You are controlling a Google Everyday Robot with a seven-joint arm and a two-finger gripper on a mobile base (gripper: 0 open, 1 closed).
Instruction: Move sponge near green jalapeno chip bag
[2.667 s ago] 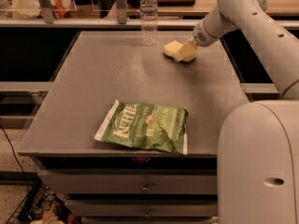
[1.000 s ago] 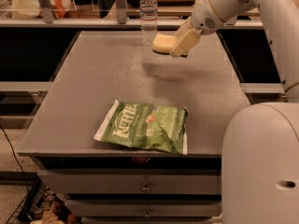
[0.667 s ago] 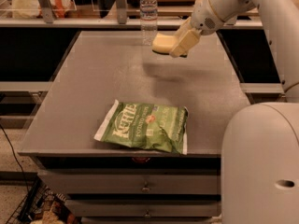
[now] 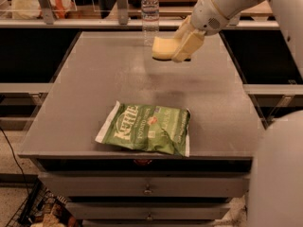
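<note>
Next, I let go of the sponge on the grey table (image 4: 138, 89), just behind the back edge of the green jalapeno chip bag.
The green jalapeno chip bag (image 4: 147, 128) lies flat near the front edge of the grey table (image 4: 94, 79), white "Kettle" lettering up. My gripper (image 4: 182, 46) hangs above the back middle of the table, shut on the pale yellow sponge (image 4: 163, 48). The sponge sticks out to the left of the cream fingers (image 4: 188, 45) and is held clear of the tabletop. It is well behind the bag and slightly to its right.
A clear water bottle (image 4: 150, 13) stands upright at the table's back edge, just left of and behind the sponge. A shelf with clutter runs behind the table. Drawers sit below the front edge. My white arm body (image 4: 277, 174) fills the lower right.
The sponge was lifted off the table at the back right and carried left and toward the front. Over the last second it has moved a little further left and lower in view.
</note>
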